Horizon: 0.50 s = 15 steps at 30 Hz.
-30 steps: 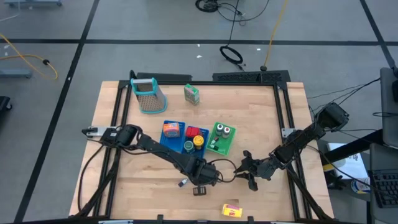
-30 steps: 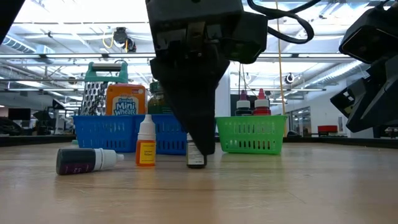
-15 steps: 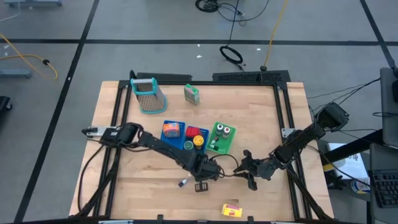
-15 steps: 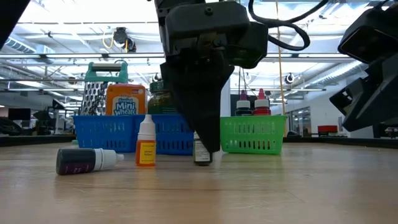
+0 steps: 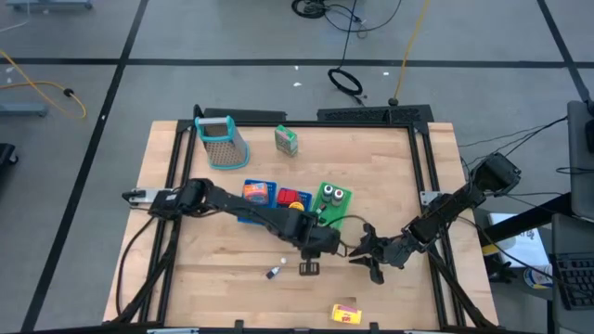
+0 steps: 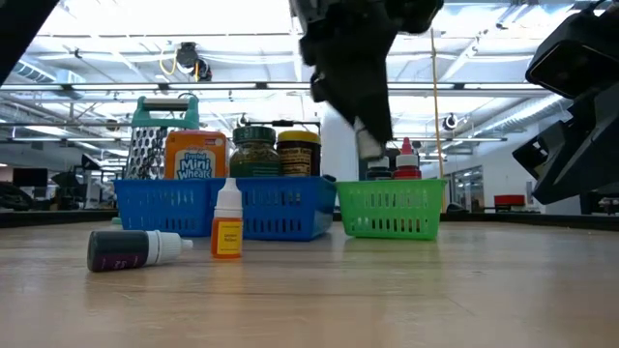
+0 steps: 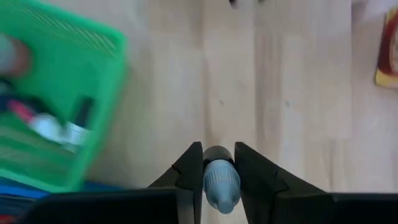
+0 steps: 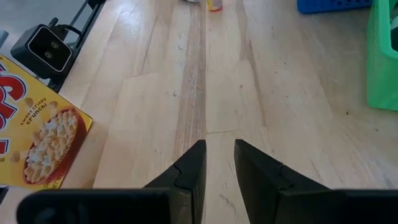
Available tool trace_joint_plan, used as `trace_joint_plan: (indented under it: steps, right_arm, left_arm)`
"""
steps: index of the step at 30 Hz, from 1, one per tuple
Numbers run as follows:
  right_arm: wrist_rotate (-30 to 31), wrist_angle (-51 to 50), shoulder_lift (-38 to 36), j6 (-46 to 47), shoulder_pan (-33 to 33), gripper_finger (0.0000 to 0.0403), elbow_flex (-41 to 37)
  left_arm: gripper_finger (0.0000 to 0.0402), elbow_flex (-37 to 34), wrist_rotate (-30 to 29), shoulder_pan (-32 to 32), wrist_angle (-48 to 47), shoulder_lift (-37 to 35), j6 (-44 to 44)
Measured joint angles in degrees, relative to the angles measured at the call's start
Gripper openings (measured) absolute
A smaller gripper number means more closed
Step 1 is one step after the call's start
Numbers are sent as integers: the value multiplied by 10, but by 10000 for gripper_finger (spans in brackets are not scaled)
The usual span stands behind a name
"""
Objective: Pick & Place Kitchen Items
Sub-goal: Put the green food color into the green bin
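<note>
Next, I let go of the tiny white-capped bottle with my left gripper in the near half of the green tray (image 5: 330, 216) (image 7: 69, 92), next to the small bottles.
My left gripper (image 5: 321, 244) (image 7: 219, 163) hangs above the table by the near edge of the green tray (image 5: 330, 205) (image 7: 56, 124), shut on a tiny white-capped bottle (image 6: 368, 145). My right gripper (image 5: 360, 257) (image 8: 219, 155) waits open just to its right, low over bare wood. A purple-labelled bottle (image 6: 131, 249) (image 5: 274, 273) lies on its side. A small yellow bottle (image 6: 227, 224) stands upright beside it. The yellow box (image 5: 345, 314) (image 8: 37, 137) lies near the table's near edge. The green carton (image 5: 286, 140) stands near the far edge. My left gripper pinches the tiny bottle between its two fingers, whose white cap (image 7: 219, 179) shows in the gap. The fingers (image 6: 353, 87) come from above, slanting down. The bottle is lifted clear of the table and sits tilted at their lower ends.
The blue tray (image 5: 264, 199) (image 6: 222, 205) holds an orange packet, a red can and jars; the green tray (image 6: 392, 208) holds small bottles. The metal grater (image 5: 221, 141) stands at the far left. A small black camera (image 5: 308, 269) sits on my left arm.
My left gripper has risen from the table with the tiny bottle and moved right and toward the far edge, up to the green tray. The bottle stood on the wood a second ago and is now lifted clear. The other bottles stayed put.
</note>
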Motion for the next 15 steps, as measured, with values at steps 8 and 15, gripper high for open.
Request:
trace_joint_plan:
  steps: [8, 15]
  right_arm:
    - [0, 0, 0, 0, 0, 75, 0]
    - [0, 0, 0, 0, 0, 75, 0]
  left_arm:
    - [50, 39, -9, 54, -26, 0, 57]
    - [82, 47, -9, 99, -24, 0, 76]
